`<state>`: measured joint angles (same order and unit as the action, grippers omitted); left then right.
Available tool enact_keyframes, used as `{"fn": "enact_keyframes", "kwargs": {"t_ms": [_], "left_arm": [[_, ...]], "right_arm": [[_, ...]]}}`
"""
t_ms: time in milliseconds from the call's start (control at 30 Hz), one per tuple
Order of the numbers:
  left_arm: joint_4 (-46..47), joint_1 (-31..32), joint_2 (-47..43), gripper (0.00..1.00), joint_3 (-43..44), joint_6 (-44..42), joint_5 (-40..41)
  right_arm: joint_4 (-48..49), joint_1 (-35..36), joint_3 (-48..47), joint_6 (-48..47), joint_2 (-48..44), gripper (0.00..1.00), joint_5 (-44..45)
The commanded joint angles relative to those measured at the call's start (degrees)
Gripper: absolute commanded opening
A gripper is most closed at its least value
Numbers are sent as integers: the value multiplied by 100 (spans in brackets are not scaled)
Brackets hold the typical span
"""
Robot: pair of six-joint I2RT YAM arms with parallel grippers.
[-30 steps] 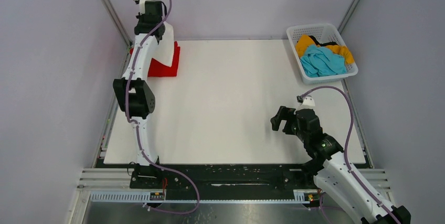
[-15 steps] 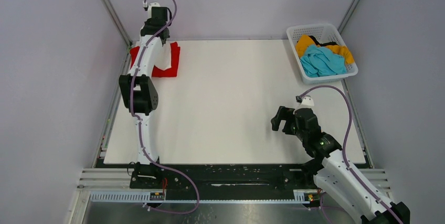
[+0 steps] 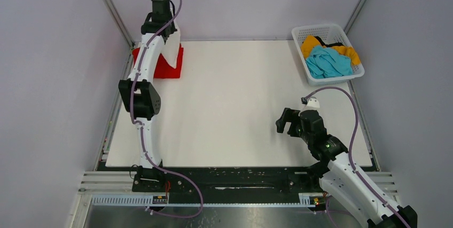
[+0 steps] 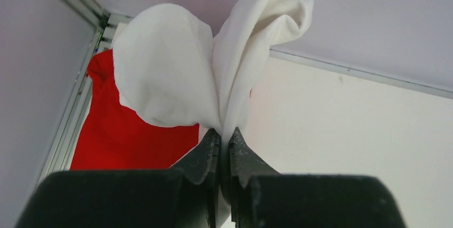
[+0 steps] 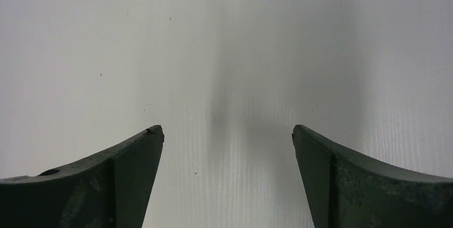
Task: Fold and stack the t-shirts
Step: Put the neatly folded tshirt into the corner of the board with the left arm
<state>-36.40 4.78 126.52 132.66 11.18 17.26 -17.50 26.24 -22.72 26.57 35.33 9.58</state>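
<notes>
The white t-shirt, now raised over the folded red one, will be released by my left gripper on top of the folded red t-shirt [image 3: 162, 53] [image 4: 173, 118], in the red t-shirt's far corner.
My left gripper [image 4: 225, 134] is shut on the white t-shirt [image 4: 176, 68], holding it raised at the table's far left corner; the cloth bunches in two lobes above the jaws. In the top view the white shirt [image 3: 172, 49] hangs over the folded red t-shirt [image 3: 170, 69], which also shows in the left wrist view [image 4: 128, 137] below the white cloth. My right gripper [image 3: 284, 123] is open and empty above bare table [image 5: 226, 78] at the near right. A teal t-shirt [image 3: 327, 61] and an orange-yellow one [image 3: 311, 44] lie in the basket.
The white lattice basket [image 3: 302, 36] stands at the far right corner. Purple-grey walls and metal frame rails [image 3: 112, 9] close in the table's back and sides. The left arm [image 3: 140, 94] stretches along the left edge.
The left gripper dipped toward the red shirt with the white shirt, then rose again and shifted slightly to the right. The right arm has stayed still.
</notes>
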Motion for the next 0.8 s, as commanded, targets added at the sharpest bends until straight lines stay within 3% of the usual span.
{"fn": "enact_keyframes", "kwargs": {"t_ms": [0, 400, 567, 767], "left_arm": [[383, 98, -429, 0, 375, -210, -474], [312, 26, -113, 0, 514, -59, -133], [372, -215, -17, 0, 437, 265, -535], [447, -280, 292, 0, 391, -218, -384]], "right_arm": [[131, -13, -74, -64, -50, 99, 131], [166, -13, -68, -57, 66, 99, 158], [177, -9, -76, -56, 105, 99, 165], [179, -7, -85, -55, 157, 99, 192]]}}
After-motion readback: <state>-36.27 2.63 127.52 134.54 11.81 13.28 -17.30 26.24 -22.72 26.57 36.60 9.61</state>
